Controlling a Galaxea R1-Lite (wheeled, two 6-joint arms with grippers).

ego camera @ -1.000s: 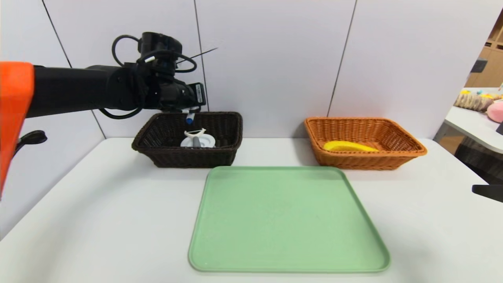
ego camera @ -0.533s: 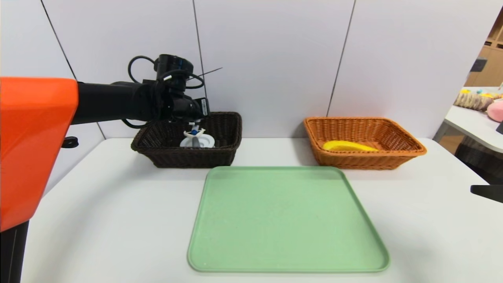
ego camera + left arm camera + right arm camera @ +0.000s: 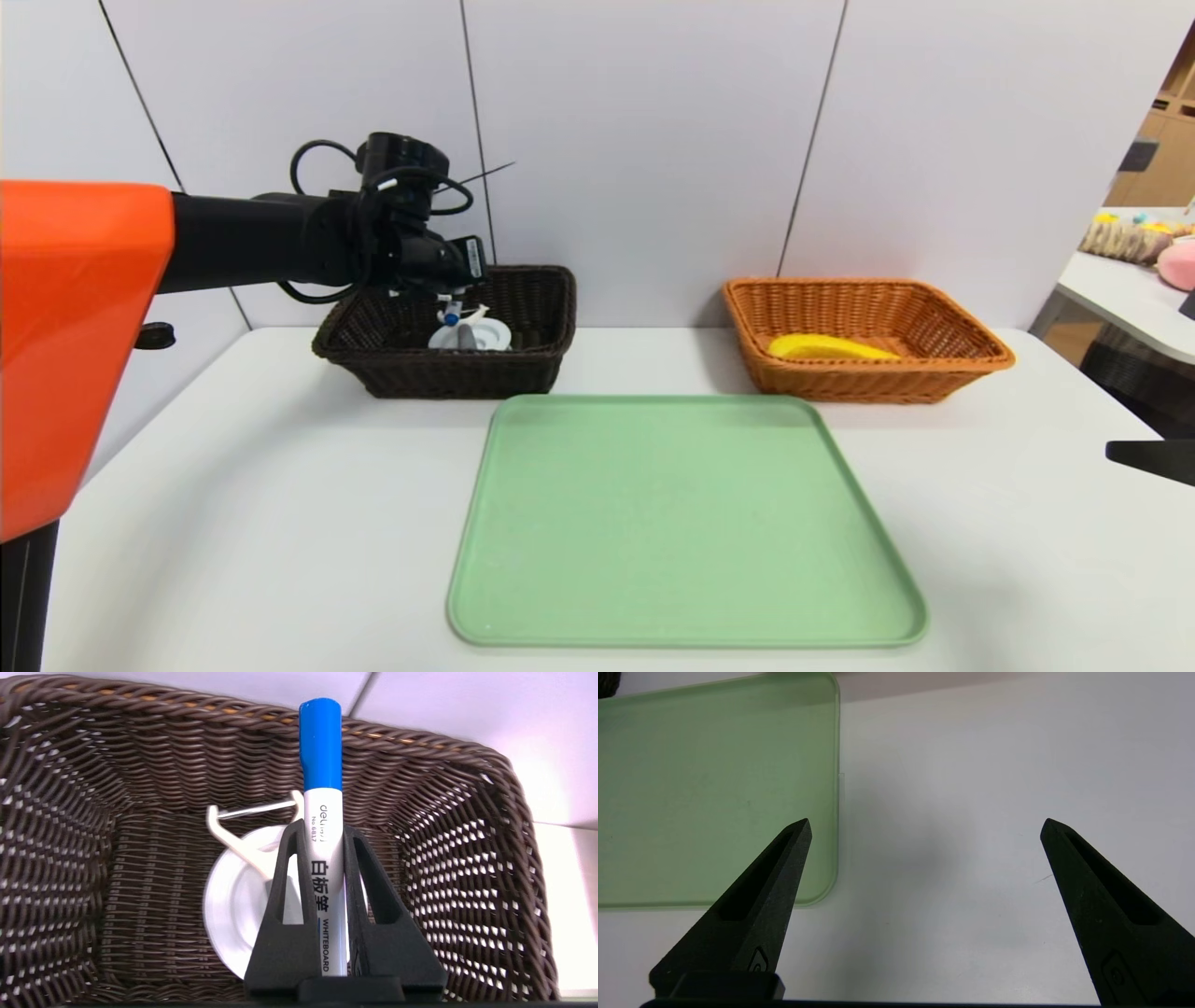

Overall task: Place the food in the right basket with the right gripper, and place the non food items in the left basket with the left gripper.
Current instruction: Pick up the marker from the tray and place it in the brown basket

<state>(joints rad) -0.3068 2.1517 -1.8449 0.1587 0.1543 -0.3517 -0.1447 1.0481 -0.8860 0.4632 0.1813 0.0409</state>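
Note:
My left gripper is going to release the whiteboard marker against the white round dish's rim (image 3: 512,326) (image 3: 381,902), inside the dark brown basket.
My left gripper (image 3: 322,833) is shut on a white whiteboard marker (image 3: 322,826) with a blue cap, held over the inside of the dark brown left basket (image 3: 373,373). From the head view that gripper (image 3: 446,297) hangs at about the height of the basket's rim, marker (image 3: 451,314) pointing down. Below it lie a white round dish (image 3: 233,905) and a white peeler (image 3: 224,828). The orange right basket (image 3: 971,369) holds a yellow banana (image 3: 826,347). My right gripper (image 3: 924,826) stands open over bare table at the right, beside the green tray (image 3: 714,788).
The green tray (image 3: 686,523) lies bare in the middle of the white table (image 3: 233,523). A wall stands right behind both baskets. A second table with soft toys (image 3: 1134,238) is at the far right.
The left arm came down and forward, lowering the marker into the brown basket, then shifted slightly left. The right arm edged a little further into view at the right edge.

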